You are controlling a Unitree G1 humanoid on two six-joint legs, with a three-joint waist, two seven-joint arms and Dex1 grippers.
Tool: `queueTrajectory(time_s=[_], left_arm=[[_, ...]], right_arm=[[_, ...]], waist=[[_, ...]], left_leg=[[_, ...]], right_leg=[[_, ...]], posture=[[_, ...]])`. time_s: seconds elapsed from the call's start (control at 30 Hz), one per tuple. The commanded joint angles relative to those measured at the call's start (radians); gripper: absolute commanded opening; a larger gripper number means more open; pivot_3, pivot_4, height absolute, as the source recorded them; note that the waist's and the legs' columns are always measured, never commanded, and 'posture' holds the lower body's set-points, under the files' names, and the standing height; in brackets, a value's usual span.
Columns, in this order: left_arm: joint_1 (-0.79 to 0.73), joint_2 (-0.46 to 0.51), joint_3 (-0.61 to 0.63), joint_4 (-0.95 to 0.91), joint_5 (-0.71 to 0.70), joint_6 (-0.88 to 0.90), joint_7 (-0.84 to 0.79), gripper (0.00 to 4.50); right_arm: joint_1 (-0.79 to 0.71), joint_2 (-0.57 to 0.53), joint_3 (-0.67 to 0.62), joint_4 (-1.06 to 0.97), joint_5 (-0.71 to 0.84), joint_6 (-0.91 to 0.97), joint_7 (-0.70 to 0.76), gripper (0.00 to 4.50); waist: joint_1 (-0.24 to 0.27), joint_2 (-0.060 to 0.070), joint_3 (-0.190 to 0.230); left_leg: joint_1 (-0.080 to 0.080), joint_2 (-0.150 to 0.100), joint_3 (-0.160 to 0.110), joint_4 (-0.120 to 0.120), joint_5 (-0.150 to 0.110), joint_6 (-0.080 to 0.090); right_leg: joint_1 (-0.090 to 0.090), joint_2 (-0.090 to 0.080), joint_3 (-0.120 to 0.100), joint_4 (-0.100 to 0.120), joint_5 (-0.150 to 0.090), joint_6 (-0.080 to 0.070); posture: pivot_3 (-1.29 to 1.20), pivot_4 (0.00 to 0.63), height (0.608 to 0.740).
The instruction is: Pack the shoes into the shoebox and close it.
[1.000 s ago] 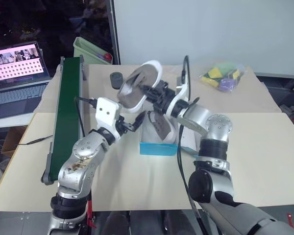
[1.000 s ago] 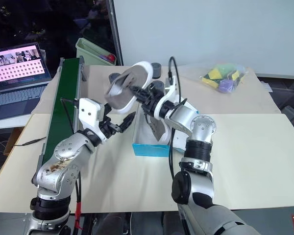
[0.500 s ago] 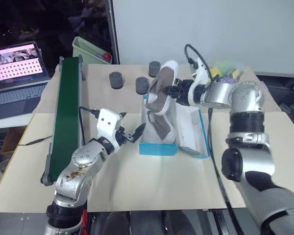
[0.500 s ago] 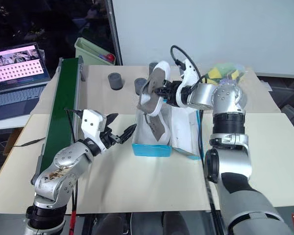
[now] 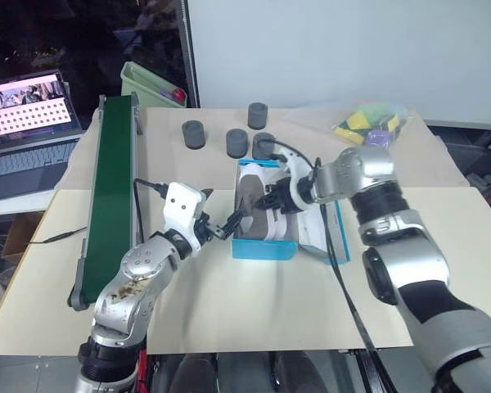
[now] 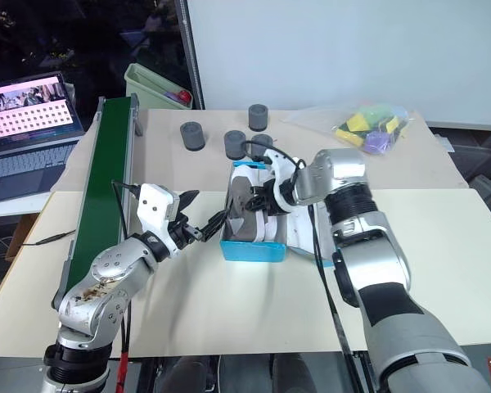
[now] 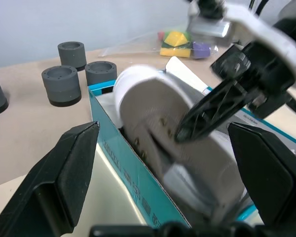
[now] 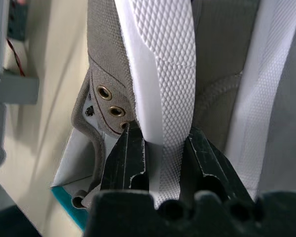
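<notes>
The shoe stands on its edge with its toe above the shoebox's side, so next my right gripper opens, retakes the shoe's white sole (image 8: 171, 94) and works the shoe flatter.
The blue shoebox (image 5: 264, 249) stands open at the table's middle, its lid (image 5: 326, 233) folded out to the right. My right gripper (image 5: 272, 199) reaches down into it, shut on the white sole of a grey-brown shoe (image 8: 163, 59) that stands on its edge inside the box. A second shoe (image 8: 256, 98) lies right beside it. The held shoe's toe (image 7: 153, 103) rises just above the box wall. My left gripper (image 5: 222, 211) hovers open and holds nothing, just off the box's left side.
A long green conveyor (image 5: 114, 180) runs along the left. Several dark grey cylinders (image 5: 236, 142) stand behind the box. A plastic bag of coloured pieces (image 5: 370, 127) lies at the back right. A laptop (image 5: 29, 123) and a green bin (image 5: 151, 82) sit beyond the table's left.
My right arm swung the shoe from high above the table down into the box and turned it over. The left gripper stayed open beside the box.
</notes>
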Motion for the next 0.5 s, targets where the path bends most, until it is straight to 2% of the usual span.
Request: queueTrajectory(time_s=[0.03,0.17,0.3,0.37,0.4,0.5], left_arm=[[0.000,0.002,-0.003,-0.051,0.002,-0.025,-0.001,4.41],[-0.003,-0.002,-0.006,-0.055,0.001,-0.022,0.004,4.41],[-0.006,-0.005,-0.013,-0.049,0.003,-0.025,0.005,4.41],[-0.010,-0.006,-0.016,-0.044,0.004,-0.027,0.003,4.50],[-0.012,-0.005,-0.018,-0.042,0.003,-0.027,0.000,4.50],[-0.017,0.001,-0.025,-0.033,0.003,-0.032,-0.012,4.50]], right_arm=[[-0.042,0.041,0.064,0.102,-0.107,-0.084,0.083,0.46],[-0.055,0.070,0.083,0.197,-0.191,-0.144,0.126,0.46],[-0.069,0.097,0.047,0.260,-0.240,-0.202,0.119,0.46],[-0.074,0.105,0.012,0.280,-0.247,-0.214,0.095,1.43],[-0.075,0.107,-0.006,0.286,-0.249,-0.216,0.088,1.61],[-0.079,0.114,-0.053,0.301,-0.257,-0.212,0.065,2.72]], waist=[[-0.001,0.000,0.000],[-0.004,0.000,-0.001],[-0.014,0.000,-0.001],[-0.020,-0.001,-0.001],[-0.021,-0.001,-0.001],[-0.022,-0.001,-0.001]], left_leg=[[0.000,0.000,0.000,0.000,0.000,0.000],[0.002,0.000,0.000,0.000,0.000,0.000],[0.007,0.000,0.000,0.000,0.000,0.000],[0.008,0.000,0.000,0.000,0.000,0.000],[0.008,0.000,0.000,0.000,0.000,0.000],[0.008,0.000,0.000,0.000,0.000,0.000]], right_leg=[[0.000,0.000,0.000,0.000,0.000,0.000],[0.002,0.000,0.000,0.000,0.000,0.000],[0.005,0.001,0.000,0.001,0.000,0.000],[0.006,0.001,0.001,0.002,0.000,0.000],[0.006,0.001,0.001,0.002,0.000,0.000],[0.006,0.001,0.001,0.002,0.000,0.000]], posture=[[0.00,0.150,0.729],[0.00,0.150,0.729],[0.00,0.150,0.729],[0.00,0.150,0.729],[0.00,0.150,0.729],[0.00,0.150,0.729]])
